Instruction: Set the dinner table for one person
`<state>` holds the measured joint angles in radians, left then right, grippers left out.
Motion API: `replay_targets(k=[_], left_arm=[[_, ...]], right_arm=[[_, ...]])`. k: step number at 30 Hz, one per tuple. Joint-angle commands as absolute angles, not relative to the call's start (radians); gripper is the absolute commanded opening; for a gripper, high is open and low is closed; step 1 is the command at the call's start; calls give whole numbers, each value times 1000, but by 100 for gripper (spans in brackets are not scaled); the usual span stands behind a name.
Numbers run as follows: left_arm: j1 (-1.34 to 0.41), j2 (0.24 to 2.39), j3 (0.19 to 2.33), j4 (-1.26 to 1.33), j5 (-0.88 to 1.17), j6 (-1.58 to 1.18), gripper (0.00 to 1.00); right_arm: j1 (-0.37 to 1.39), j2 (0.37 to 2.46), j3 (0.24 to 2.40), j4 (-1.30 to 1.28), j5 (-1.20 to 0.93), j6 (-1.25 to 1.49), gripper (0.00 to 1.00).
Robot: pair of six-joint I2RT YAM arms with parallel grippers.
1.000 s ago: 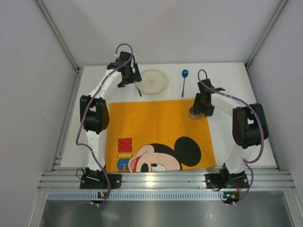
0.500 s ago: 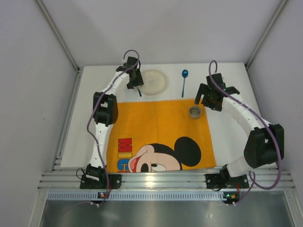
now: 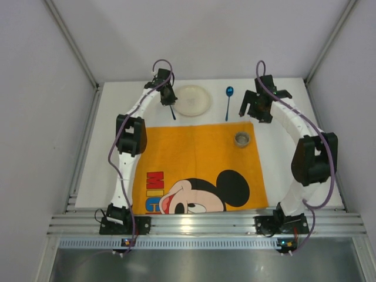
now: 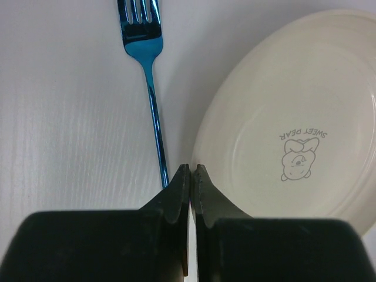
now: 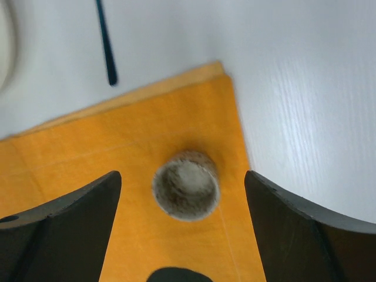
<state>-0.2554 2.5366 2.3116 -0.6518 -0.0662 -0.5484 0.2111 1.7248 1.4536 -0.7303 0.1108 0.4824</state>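
My left gripper needs to let go of the cream plate on the orange mat, over the top of the cartoon mouse's face (image 3: pixel 192 183).
On the white dinner table (image 3: pixel 114 126) a blue fork (image 3: pixel 173 113) lies just left of a cream plate (image 3: pixel 192 100). My left gripper (image 3: pixel 168 97) is shut on the plate's left rim. In the left wrist view the jaws (image 4: pixel 191 171) pinch the plate's rim between them. The fork (image 4: pixel 150 76) runs under the left finger beside the plate (image 4: pixel 294 117). A small grey cup (image 3: pixel 242 139) stands upright on the orange mat's (image 3: pixel 194 155) far right corner. My right gripper (image 3: pixel 257 106) is open above and behind it, with the cup (image 5: pixel 187 185) free between the spread fingers (image 5: pixel 88 217).
A blue spoon (image 3: pixel 228 101) lies on the table between the plate and my right gripper; its handle (image 5: pixel 106 47) shows in the right wrist view. Metal rails run along the near edge (image 3: pixel 205 223). Grey walls close in both sides.
My left gripper went from open to shut on the plate's rim. My right gripper opened, left the cup on the mat and drew back toward the far edge.
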Motion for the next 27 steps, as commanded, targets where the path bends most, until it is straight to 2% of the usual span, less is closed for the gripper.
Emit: replay_targets(k=[1, 5, 10, 14, 18, 21, 22, 23, 27], left_arm=[[-244, 2436, 2330, -614, -36, -548, 0], [-244, 2294, 2240, -650, -15, -525, 0], [-245, 1939, 1805, -606, 37, -514, 0], [-250, 1699, 1454, -618, 81, -526, 0], [-255, 1461, 1228, -641, 136, -574, 0], [-255, 1335, 1097, -641, 143, -613, 0], [-255, 1310, 1076, -644, 140, -624, 0], [-255, 1266, 1050, -659, 146, -633, 0], [-255, 1192, 1011, -735, 218, -652, 0]], right_arm=[[209, 1885, 1699, -690, -21, 445, 86], [221, 2138, 1995, -748, -92, 472, 84], [258, 2463, 2430, -871, -104, 503, 75], [265, 2533, 2490, -859, -17, 548, 68], [303, 2604, 2555, -882, 81, 488, 61], [333, 2669, 2596, -955, 136, 459, 46], [333, 2684, 2600, -978, 143, 460, 31], [333, 2698, 2608, -1000, 146, 463, 25], [324, 2715, 2623, -1031, 141, 482, 21]])
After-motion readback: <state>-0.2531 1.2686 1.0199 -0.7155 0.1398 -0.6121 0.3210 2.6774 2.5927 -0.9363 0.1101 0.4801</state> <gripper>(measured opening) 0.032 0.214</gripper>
